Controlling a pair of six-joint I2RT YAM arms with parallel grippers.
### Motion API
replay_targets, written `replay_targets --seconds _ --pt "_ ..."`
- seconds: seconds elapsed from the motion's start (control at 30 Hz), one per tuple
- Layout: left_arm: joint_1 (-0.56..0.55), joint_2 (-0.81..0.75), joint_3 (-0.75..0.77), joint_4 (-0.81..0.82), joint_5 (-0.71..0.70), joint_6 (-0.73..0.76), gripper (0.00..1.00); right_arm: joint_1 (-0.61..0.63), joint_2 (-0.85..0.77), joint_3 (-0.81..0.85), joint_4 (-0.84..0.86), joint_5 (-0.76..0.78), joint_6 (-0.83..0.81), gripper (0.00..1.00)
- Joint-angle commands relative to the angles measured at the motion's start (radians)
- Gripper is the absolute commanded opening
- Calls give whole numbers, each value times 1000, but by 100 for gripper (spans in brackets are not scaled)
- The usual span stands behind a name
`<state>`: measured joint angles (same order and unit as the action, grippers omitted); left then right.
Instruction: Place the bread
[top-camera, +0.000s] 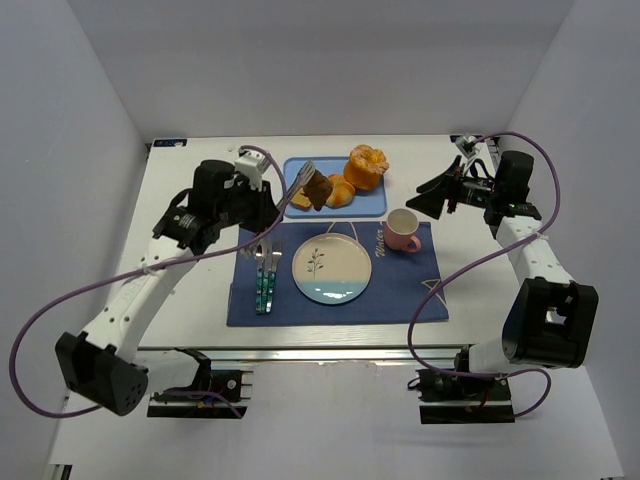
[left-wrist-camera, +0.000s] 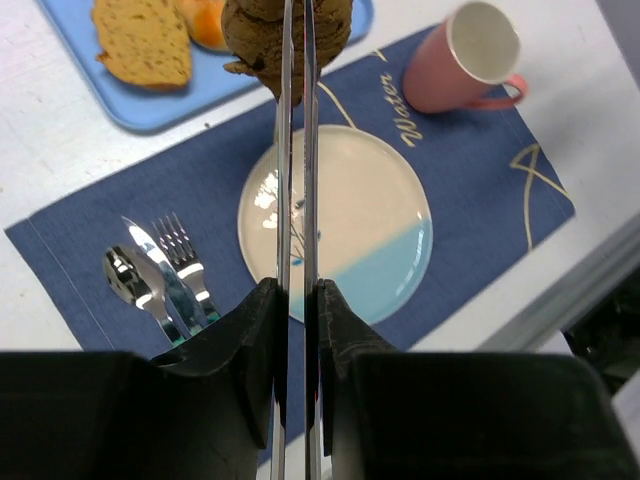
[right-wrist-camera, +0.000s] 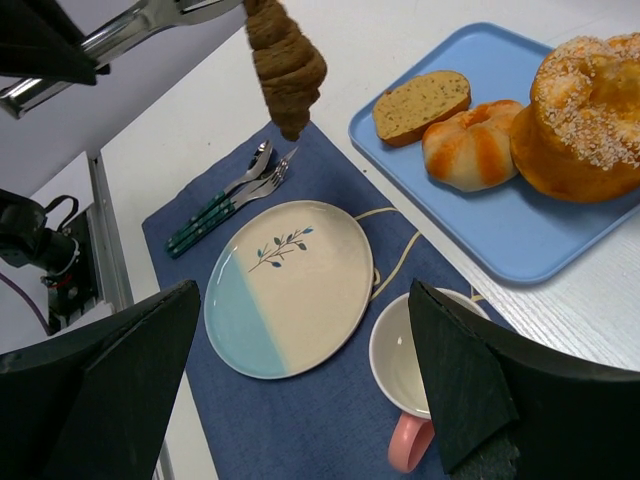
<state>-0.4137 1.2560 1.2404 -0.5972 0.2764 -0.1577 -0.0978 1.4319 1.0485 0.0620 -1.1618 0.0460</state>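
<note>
Next, I need to put the bread, now held in the metal tongs over the tray's edge, on the plate; only then will I release the tongs with my left gripper on the bare table (top-camera: 197, 259) beside the navy placemat's spoon side.
The bread (top-camera: 318, 188), a small dark brown lumpy pastry, hangs in the air over the near edge of the blue tray (top-camera: 375, 203), just beyond the plate (top-camera: 331, 272). Metal tongs (left-wrist-camera: 296, 200) pinch it at their tips. My left gripper (left-wrist-camera: 297, 290) is shut on the tongs' two blades. From the left wrist the bread (left-wrist-camera: 285, 35) sits at the top edge; from the right wrist the bread (right-wrist-camera: 288, 65) dangles pointed end down. My right gripper (right-wrist-camera: 305, 340) stands wide open in the air to the right of the mug, holding nothing.
A pink mug (top-camera: 402, 231) stands on the navy placemat (top-camera: 400, 290) right of the plate. Knife, fork and spoon (top-camera: 265, 275) lie left of it. The tray holds a cake slice (right-wrist-camera: 420, 103), a striped bun (right-wrist-camera: 468, 150) and a large orange bun (top-camera: 366, 166).
</note>
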Motion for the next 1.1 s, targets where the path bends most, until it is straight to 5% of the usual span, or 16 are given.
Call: replay_targets --seconds 0.0,0.37,0.9,1.07 --pt "-10 -92 -35 -29 78 3 0 -2 -25 -1 -14 -9 -26 89" --pt "-69 -207 -196 -130 126 -32 0 1 -25 1 -57 -7 -43 89" --pt "-143 -115 -269 -127 84 -32 0 3 -53 -35 -93 -6 -74 89" --pt "-143 -84 -256 -125 41 -42 14 1 -50 -36 -93 -7 -77 89"
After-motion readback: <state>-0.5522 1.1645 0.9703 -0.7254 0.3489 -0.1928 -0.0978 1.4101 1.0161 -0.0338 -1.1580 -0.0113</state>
